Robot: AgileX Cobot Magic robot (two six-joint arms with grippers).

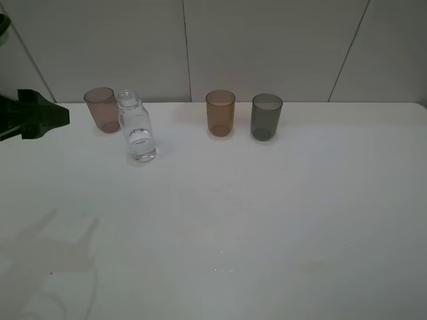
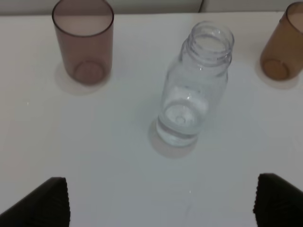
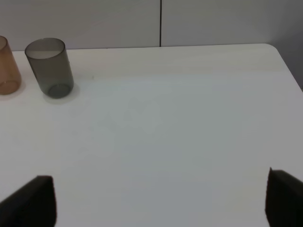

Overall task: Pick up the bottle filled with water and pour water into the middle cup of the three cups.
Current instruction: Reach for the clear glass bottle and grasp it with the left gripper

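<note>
My left gripper is to go to the clear bottle next and close around the lower half of its body [image 1: 139,135] [image 2: 183,108], well below the bottle's neck.
The clear uncapped bottle [image 1: 137,127] stands upright on the white table [image 1: 267,213] with a little water in its base, just in front of and right of the pinkish-brown cup [image 1: 102,109]. The amber middle cup [image 1: 220,113] and the dark grey cup [image 1: 266,117] stand further right in the same back row. My left gripper [image 1: 47,117] hangs at the far left edge, apart from the bottle. In the left wrist view the left gripper [image 2: 161,208] is open, with the bottle [image 2: 191,90] ahead between its fingertips [image 2: 47,203]. My right gripper [image 3: 158,203] is open and holds nothing.
A grey panelled wall [image 1: 267,47] runs behind the cups. The right wrist view shows the grey cup [image 3: 49,66], part of the amber cup [image 3: 7,66] and the table's rounded far right corner [image 3: 277,52]. A small speck [image 1: 223,269] lies near the front.
</note>
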